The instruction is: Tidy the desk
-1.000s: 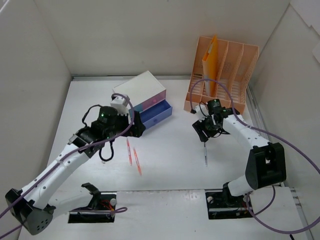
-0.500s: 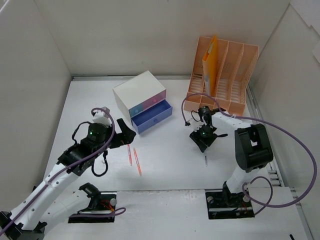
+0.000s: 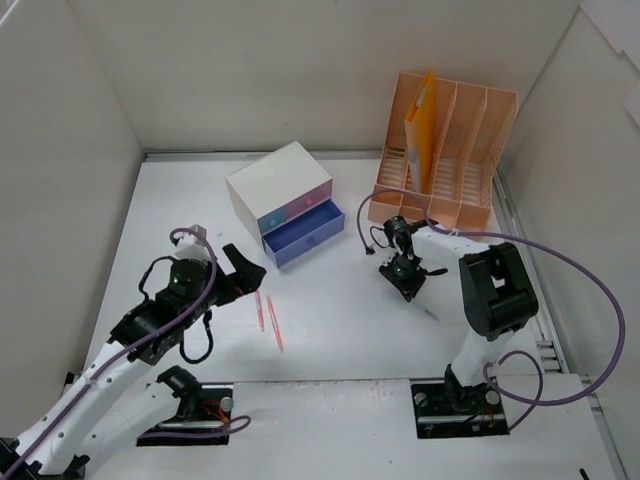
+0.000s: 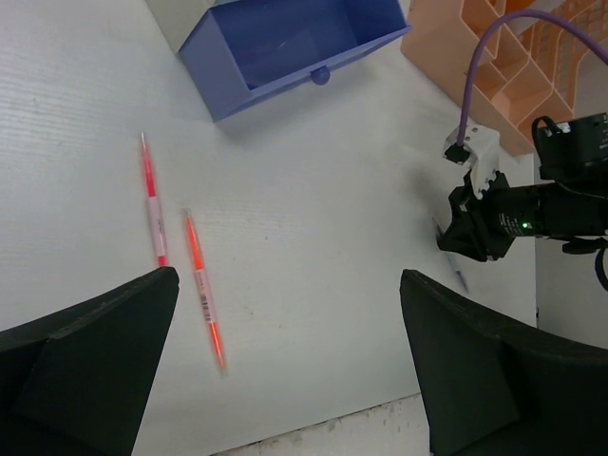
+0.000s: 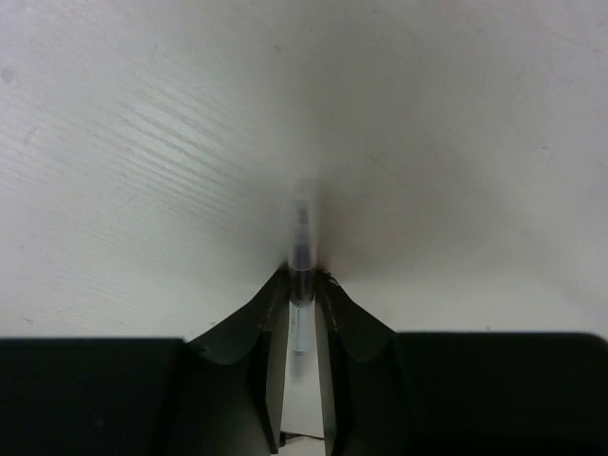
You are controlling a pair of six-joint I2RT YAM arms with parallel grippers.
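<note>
The pink pen's middle (image 3: pixel 259 304) (image 4: pixel 151 192), slightly toward the end nearer the blue drawer, is the next place my left gripper should go to and close on.
The white desk (image 3: pixel 340 340) holds a pink pen (image 3: pixel 258 305) and an orange pen (image 3: pixel 274 326), side by side left of centre. They also show in the left wrist view as the pink pen (image 4: pixel 152 204) and the orange pen (image 4: pixel 202 290). My left gripper (image 3: pixel 248 268) hangs open and empty above them (image 4: pixel 288 277). My right gripper (image 3: pixel 407 287) is low over the desk right of centre. It is shut (image 5: pixel 302 275) on a thin clear pen with a dark tip (image 5: pixel 302 249), which points away from the fingers and shows faintly in the left wrist view (image 4: pixel 459 275).
A small white drawer box (image 3: pixel 280 182) stands at the back centre, its blue drawer (image 3: pixel 305 232) pulled open and apparently empty (image 4: pixel 285 47). An orange file rack (image 3: pixel 455 150) with a yellow folder (image 3: pixel 422 125) stands at the back right. White panels wall three sides.
My left arm has drawn back from the blue drawer toward the near left. My right gripper has moved down and turned, the clear pen now in it.
</note>
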